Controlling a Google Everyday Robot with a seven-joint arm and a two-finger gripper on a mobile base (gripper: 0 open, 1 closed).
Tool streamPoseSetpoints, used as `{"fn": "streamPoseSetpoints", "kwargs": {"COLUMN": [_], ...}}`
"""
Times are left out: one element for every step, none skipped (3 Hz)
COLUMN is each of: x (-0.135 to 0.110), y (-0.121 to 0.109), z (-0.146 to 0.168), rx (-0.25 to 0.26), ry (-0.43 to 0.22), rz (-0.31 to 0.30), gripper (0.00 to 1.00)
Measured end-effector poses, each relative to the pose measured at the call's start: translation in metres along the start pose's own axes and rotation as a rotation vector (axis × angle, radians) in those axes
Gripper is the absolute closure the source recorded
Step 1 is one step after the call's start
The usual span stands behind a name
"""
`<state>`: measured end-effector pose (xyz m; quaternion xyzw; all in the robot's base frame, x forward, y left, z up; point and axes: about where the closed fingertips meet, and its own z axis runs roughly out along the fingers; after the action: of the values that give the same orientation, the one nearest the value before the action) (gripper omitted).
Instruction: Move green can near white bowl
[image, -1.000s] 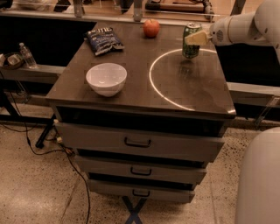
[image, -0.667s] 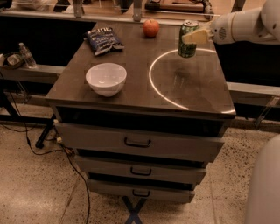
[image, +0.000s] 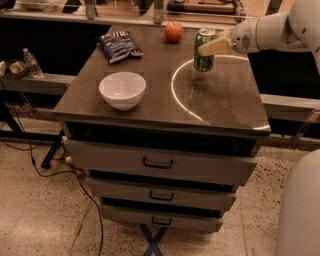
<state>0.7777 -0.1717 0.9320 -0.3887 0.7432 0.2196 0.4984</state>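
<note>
Next, I set the green can down on the tabletop (image: 153, 97) next to the white bowl, in the space between the bowl and the light arc, and let go of it with my gripper.
The green can (image: 203, 51) is upright and held just above the dark tabletop at the back right. My gripper (image: 210, 46) reaches in from the right and is shut on the can's upper part; one pale finger (image: 216, 46) lies across its front. The white bowl (image: 122, 89) stands on the left front part of the tabletop, well apart from the can, down and to the left of it.
A red apple (image: 174, 31) and a dark snack bag (image: 119, 46) lie at the back of the tabletop (image: 220, 107). A bright light arc crosses the top's right half. Drawers (image: 158, 163) are below. A water bottle (image: 31, 63) stands on a ledge at left.
The gripper has carried the can leftward and lifted it slightly off the tabletop. The bowl, apple and bag have not moved.
</note>
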Motion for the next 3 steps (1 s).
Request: {"fn": "streamPoseSetpoints", "kwargs": {"x": [0.007, 0.005, 0.001], "y": [0.038, 0.083, 0.124], "z": [0.009, 0.010, 0.015], "rx": [-0.094, -0.177, -0.243], "ry": [0.004, -0.019, -0.049], "rz": [0.006, 0.003, -0.004], "gripper": [1.00, 1.00, 1.00]}}
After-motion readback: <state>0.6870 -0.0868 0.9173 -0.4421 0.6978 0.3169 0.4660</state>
